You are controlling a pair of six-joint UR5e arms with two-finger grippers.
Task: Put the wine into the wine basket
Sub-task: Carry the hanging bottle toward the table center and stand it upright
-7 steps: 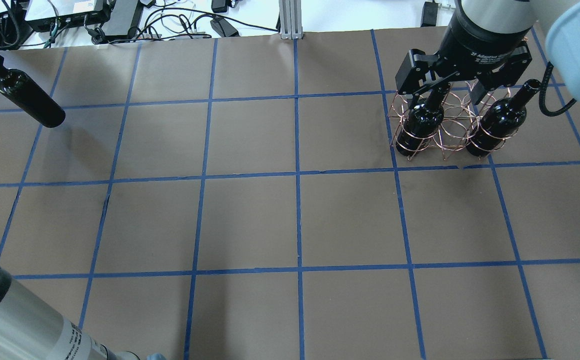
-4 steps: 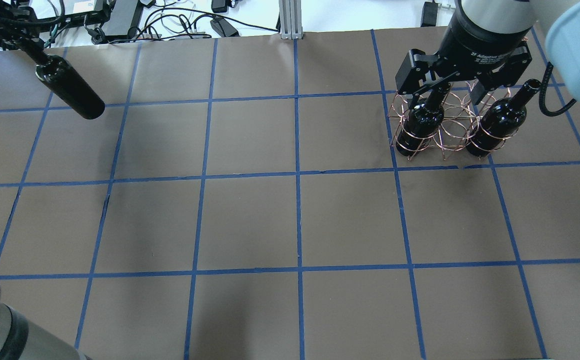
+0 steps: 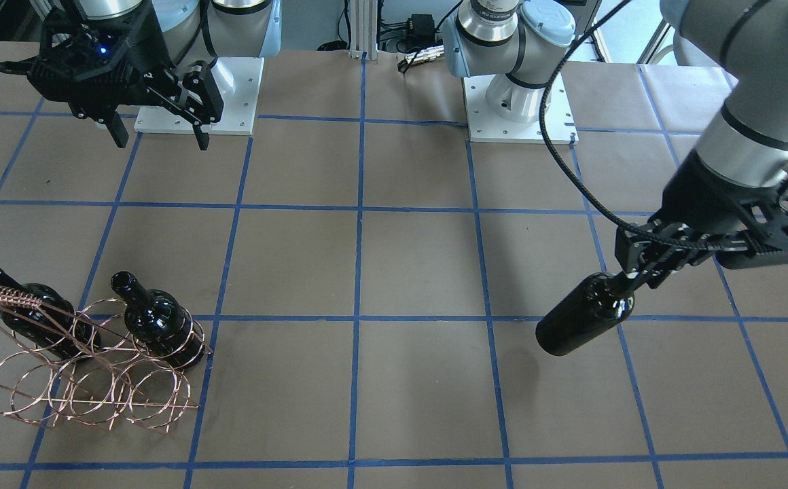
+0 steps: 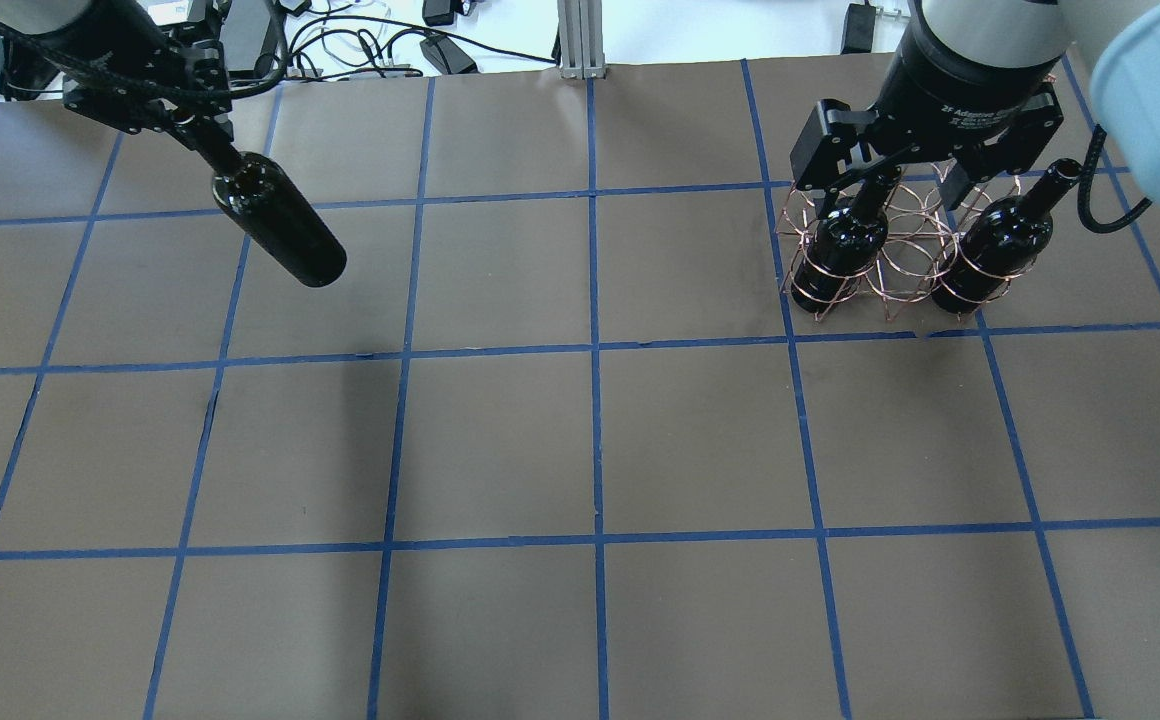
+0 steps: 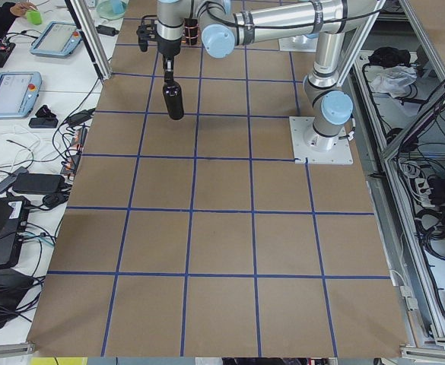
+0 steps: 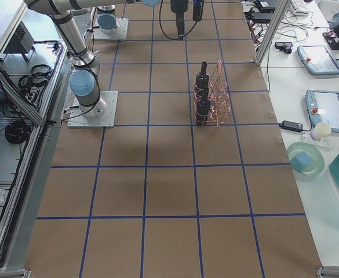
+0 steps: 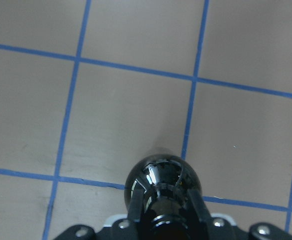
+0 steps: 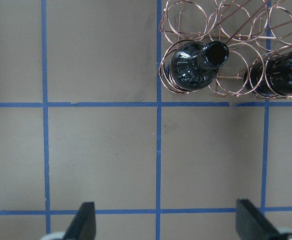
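My left gripper will stand the wine bottle on the table (image 3: 464,295) (image 7: 199,215) just past the first blue line crossing toward the wine basket.
My left gripper (image 4: 195,130) is shut on the neck of a dark glossy wine bottle (image 4: 280,230), which hangs tilted above the table's far left; it also shows in the front view (image 3: 584,316) and the left wrist view (image 7: 161,180). The copper wire wine basket (image 4: 905,250) stands at the far right with two alike bottles (image 4: 840,245) (image 4: 995,250) upright in its end rings; the middle ring is empty. My right gripper (image 4: 890,185) is open and empty, high up and on the robot's side of the basket (image 3: 88,387).
Cables and electronics (image 4: 240,30) and an aluminium post (image 4: 580,40) lie beyond the table's far edge. The arm bases (image 3: 197,95) (image 3: 520,102) stand on the robot's side. Tablets and a bowl (image 6: 305,157) sit on side benches.
My left gripper has carried its bottle to the right, from the table's far-left edge toward the middle. The right arm, basket and its two bottles have not moved.
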